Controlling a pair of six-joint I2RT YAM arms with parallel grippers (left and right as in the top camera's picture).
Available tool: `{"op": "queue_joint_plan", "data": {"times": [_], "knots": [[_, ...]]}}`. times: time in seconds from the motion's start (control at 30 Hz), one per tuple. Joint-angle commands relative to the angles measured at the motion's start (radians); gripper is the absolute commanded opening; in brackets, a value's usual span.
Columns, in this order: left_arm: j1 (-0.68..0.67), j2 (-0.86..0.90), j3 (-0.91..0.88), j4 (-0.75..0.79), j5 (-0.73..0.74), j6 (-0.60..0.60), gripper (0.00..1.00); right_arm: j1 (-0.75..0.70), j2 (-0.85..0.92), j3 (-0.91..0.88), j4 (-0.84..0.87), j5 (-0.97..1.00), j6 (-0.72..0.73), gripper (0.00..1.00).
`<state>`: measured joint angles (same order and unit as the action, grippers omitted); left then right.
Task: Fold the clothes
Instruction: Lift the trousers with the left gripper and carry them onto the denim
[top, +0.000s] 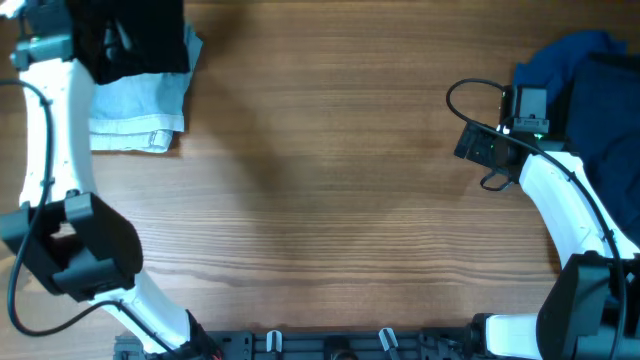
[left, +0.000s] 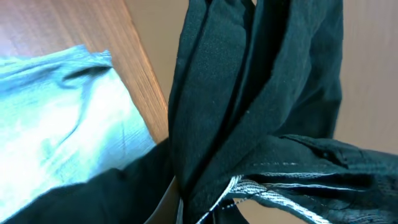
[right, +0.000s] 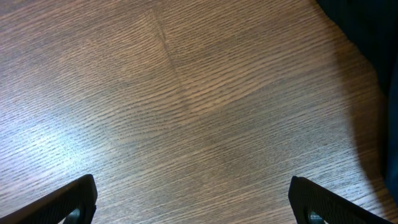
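My left gripper is going to release the black shorts on the far part of the folded pale blue garment (top: 135, 70).
Black shorts (top: 135, 35) hang bunched from my left gripper (top: 85, 42) at the table's far left corner, and the gripper is shut on them. In the left wrist view the shorts (left: 249, 93) fill the middle and their whitish waistband (left: 280, 193) shows at the bottom; the fingers are partly hidden by cloth. A folded pale blue garment (top: 140, 110) lies flat beneath them, and the same pale blue garment (left: 56, 124) shows at the left of the wrist view. My right gripper (top: 478, 147) hovers open over bare wood, and both its fingertips (right: 68, 202) have nothing between them. Dark blue clothes (top: 585, 85) are piled at the far right.
The wooden table (top: 330, 180) stretches between the two arms. Its far edge (left: 146, 68) runs beside the pale blue garment. A corner of the dark blue pile (right: 373, 37) reaches into the right wrist view. A black cable (top: 470, 95) loops near the right wrist.
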<state>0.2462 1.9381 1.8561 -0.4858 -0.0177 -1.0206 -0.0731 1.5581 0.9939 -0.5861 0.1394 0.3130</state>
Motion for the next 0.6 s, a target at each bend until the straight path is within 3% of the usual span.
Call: {"op": "queue_joint_plan", "data": {"times": [0.0,0.27,0.47,0.57], "knots": [[0.078,-0.053,0.011,0.006,0.064,-0.196,0.04,0.001,-0.010,0.008,0.002,0.018,0.002,1.00],[0.142,-0.002,0.010,-0.034,0.078,-0.294,0.04,0.001,-0.010,0.008,0.002,0.018,0.002,1.00],[0.145,0.027,0.010,0.042,0.159,-0.453,0.04,0.001,-0.010,0.008,0.002,0.018,0.002,1.00],[0.145,0.029,0.010,0.102,0.159,-0.477,0.04,0.001,-0.010,0.008,0.002,0.018,0.002,1.00]]}}
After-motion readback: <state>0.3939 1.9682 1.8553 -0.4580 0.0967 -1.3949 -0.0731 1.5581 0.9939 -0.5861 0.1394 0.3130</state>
